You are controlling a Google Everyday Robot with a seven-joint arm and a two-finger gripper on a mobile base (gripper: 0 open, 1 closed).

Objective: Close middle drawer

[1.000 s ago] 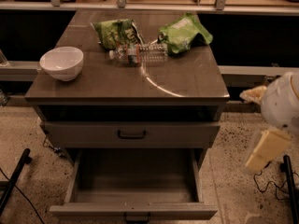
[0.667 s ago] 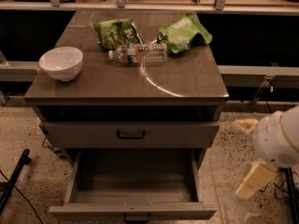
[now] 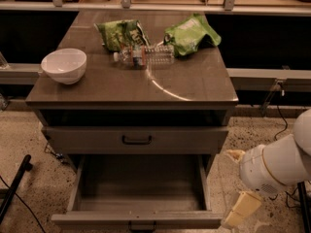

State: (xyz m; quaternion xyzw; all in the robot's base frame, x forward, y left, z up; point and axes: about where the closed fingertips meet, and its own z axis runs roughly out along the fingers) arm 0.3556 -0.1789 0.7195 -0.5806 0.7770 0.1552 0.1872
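Note:
I need to next close on the middle drawer's front (image 3: pixel 198 221), between its bar handle and the corner nearest my arm.
The middle drawer (image 3: pixel 138 219) is pulled far out at the bottom of the grey-brown cabinet. Its long box is empty, and its low flat front with a small dark bar handle (image 3: pixel 142 225) lies at the lower edge of the view. My gripper (image 3: pixel 229 189) hangs low at the right, just beside the drawer's right front corner. Its two cream fingers (image 3: pixel 241 208) are spread apart with nothing between them. The white arm (image 3: pixel 279 163) rises behind it to the right.
Above the open drawer is a shut drawer with a taller front (image 3: pixel 136 140). On the cabinet top (image 3: pixel 194 84) lie a white bowl (image 3: pixel 64 65), a plastic bottle (image 3: pixel 146 55) and two green bags (image 3: pixel 190 34). A black pole (image 3: pixel 13 188) leans at the lower left; cables run at the right.
My gripper and arm have dropped and moved left, from beside the cabinet top's right edge to beside the open drawer's right front corner. The drawer has not moved.

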